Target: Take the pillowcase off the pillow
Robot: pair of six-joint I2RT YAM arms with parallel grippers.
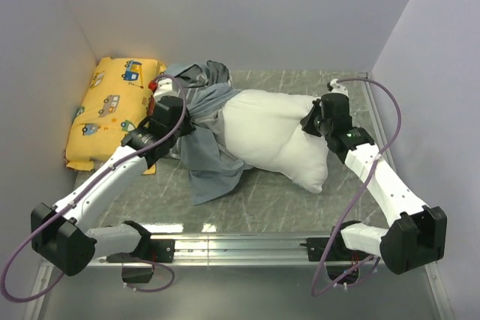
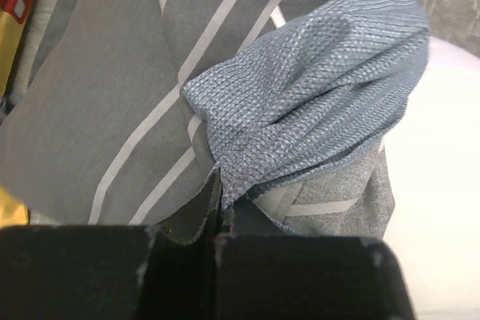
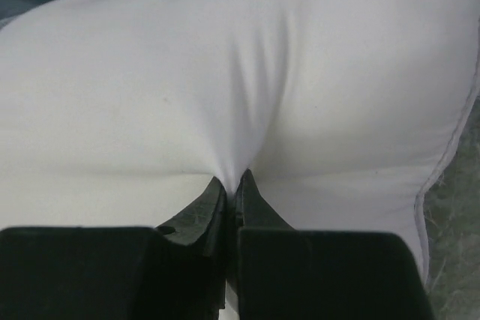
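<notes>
My left gripper will let go of the blue-grey inner fold and take the grey edge nearer me [image 2: 49, 192] before pulling, as the pillow's end is still inside the bunched pillowcase.
The white pillow [image 1: 274, 140] lies mid-table, mostly bare, with only its left end still in the grey striped pillowcase [image 1: 206, 155], which is bunched and turned partly inside out. My left gripper [image 1: 174, 114] is shut on a fold of the pillowcase [image 2: 300, 110], whose blue-grey inner side shows in the left wrist view by the gripper [image 2: 220, 198]. My right gripper [image 1: 313, 121] is shut on a pinch of the pillow's white cover [image 3: 225, 95] at its right end, as seen at the jaws [image 3: 232, 185].
A yellow cushion [image 1: 112, 106] printed with cartoon vehicles lies at the back left against the wall. Walls close in on the left, back and right. A metal rail [image 1: 240, 245] runs along the near edge between the arm bases.
</notes>
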